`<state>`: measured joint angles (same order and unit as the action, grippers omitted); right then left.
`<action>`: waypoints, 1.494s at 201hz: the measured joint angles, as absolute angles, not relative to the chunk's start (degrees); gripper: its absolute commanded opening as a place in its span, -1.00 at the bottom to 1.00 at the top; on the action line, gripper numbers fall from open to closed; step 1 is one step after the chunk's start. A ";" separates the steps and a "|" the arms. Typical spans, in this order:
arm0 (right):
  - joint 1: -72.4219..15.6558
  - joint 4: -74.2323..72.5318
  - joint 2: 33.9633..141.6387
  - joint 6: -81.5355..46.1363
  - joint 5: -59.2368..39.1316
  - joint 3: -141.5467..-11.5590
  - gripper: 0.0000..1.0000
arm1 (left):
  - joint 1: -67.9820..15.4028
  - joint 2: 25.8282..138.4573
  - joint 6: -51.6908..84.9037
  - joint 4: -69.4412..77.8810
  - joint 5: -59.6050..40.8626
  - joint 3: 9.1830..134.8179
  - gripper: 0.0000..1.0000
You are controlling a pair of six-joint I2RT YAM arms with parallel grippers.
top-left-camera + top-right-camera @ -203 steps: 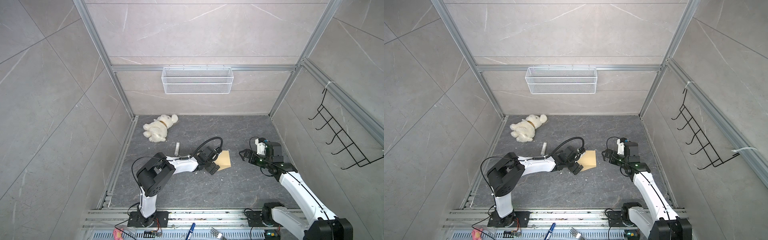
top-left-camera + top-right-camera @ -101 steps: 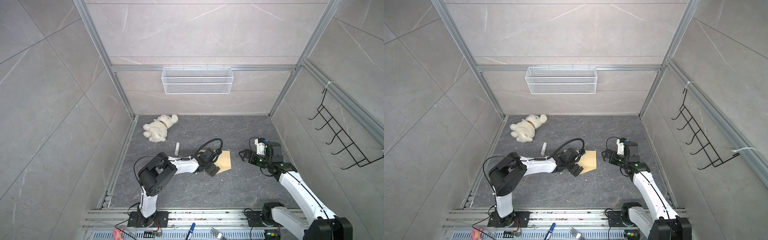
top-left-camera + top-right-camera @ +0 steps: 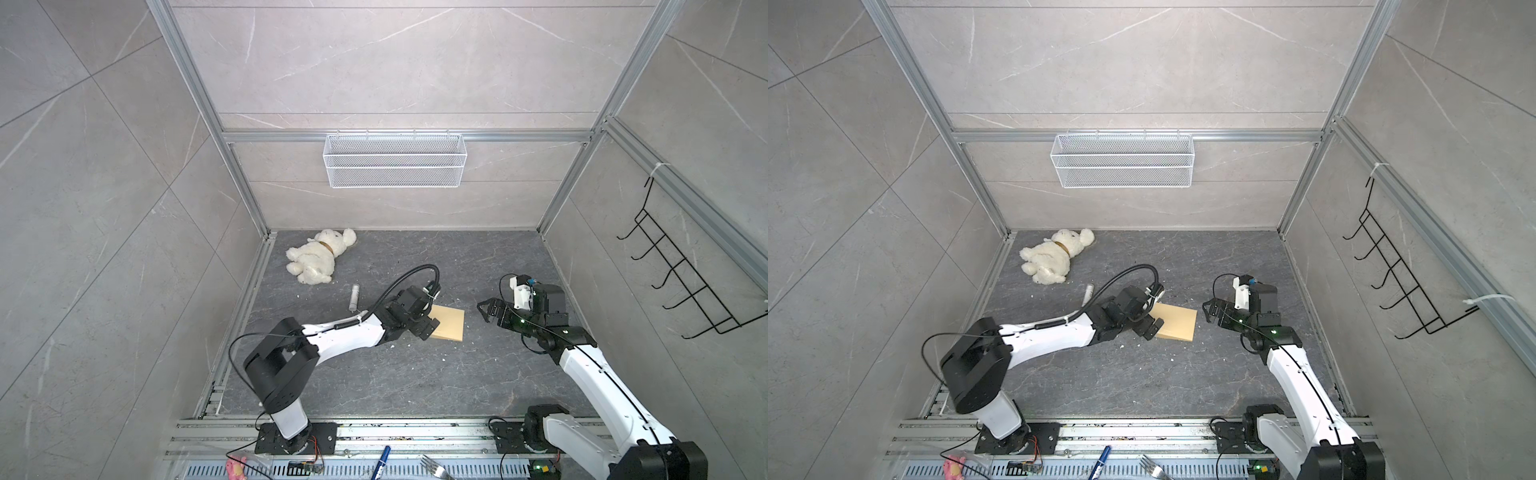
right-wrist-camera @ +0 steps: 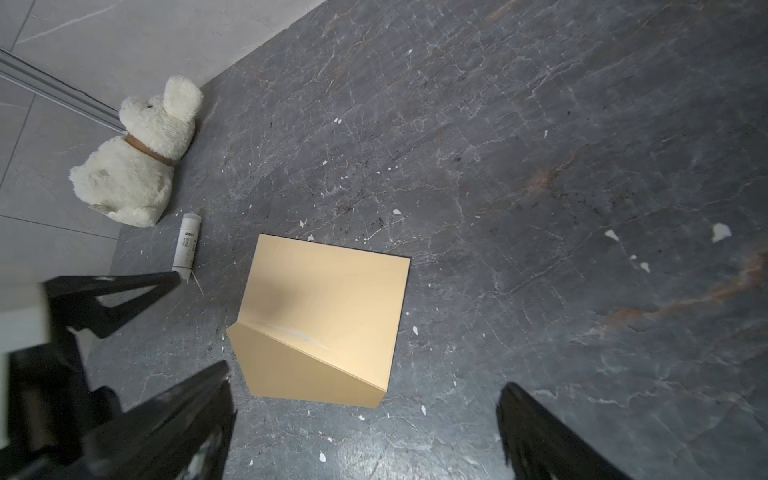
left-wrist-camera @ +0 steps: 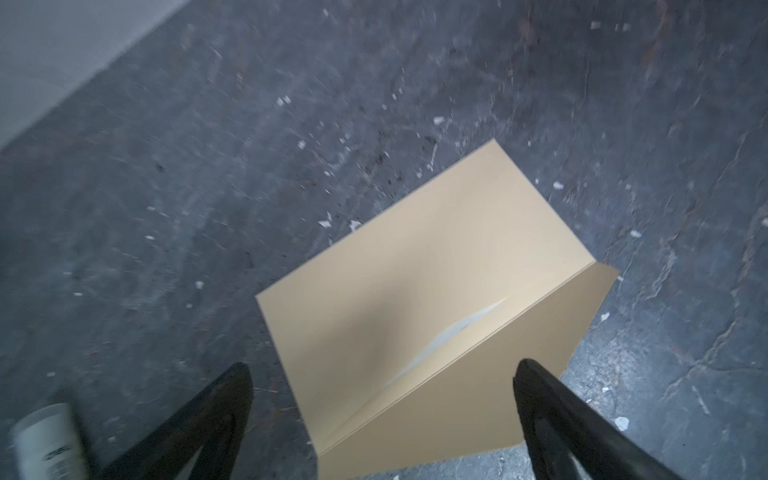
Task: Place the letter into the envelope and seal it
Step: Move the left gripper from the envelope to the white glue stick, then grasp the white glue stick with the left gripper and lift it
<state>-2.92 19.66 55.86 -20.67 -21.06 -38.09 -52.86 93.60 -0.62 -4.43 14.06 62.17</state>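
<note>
I should next move my left gripper to the glue stick's body (image 3: 353,301) (image 5: 54,464), between the plush bear and the envelope, and close it there to bring glue for sealing.
The plain yellow-tan envelope (image 3: 451,326) (image 3: 1179,324) lies flat on the dark floor, its flap (image 4: 299,370) open along one long side with a pale streak by the crease. The letter is hidden. My left gripper (image 3: 431,321) (image 3: 1155,315) hovers at the envelope's left end. It is open, and its fingers stand wide either side of the flap end (image 5: 415,270) without touching it. My right gripper (image 3: 484,312) (image 3: 1207,311) is open too. It hangs just right of the envelope (image 4: 332,291) with a gap of floor between them.
A white plush bear (image 3: 318,259) lies at the back left. A white glue stick (image 3: 354,297) (image 4: 188,241) rests on the floor left of the envelope. A wire basket (image 3: 395,166) hangs on the back wall and a black hook rack (image 3: 681,282) on the right wall. White crumbs dot the floor.
The left arm's elbow has swung to the front and left while its gripper stays at the envelope's left end. The envelope has turned a little and shifted slightly to the front, and the right arm has hardly moved.
</note>
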 measured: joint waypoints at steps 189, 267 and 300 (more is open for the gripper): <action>-2.92 18.33 50.39 -20.05 -24.32 -37.67 0.98 | -27.29 95.48 10.98 -20.62 15.84 60.03 0.45; -2.92 18.13 50.41 -20.05 -25.67 -37.54 0.98 | -23.35 104.51 10.92 -20.18 12.91 66.87 0.11; -2.92 18.13 50.39 -20.01 -26.02 -37.52 0.98 | -22.68 106.28 10.92 -20.23 11.38 67.68 -0.04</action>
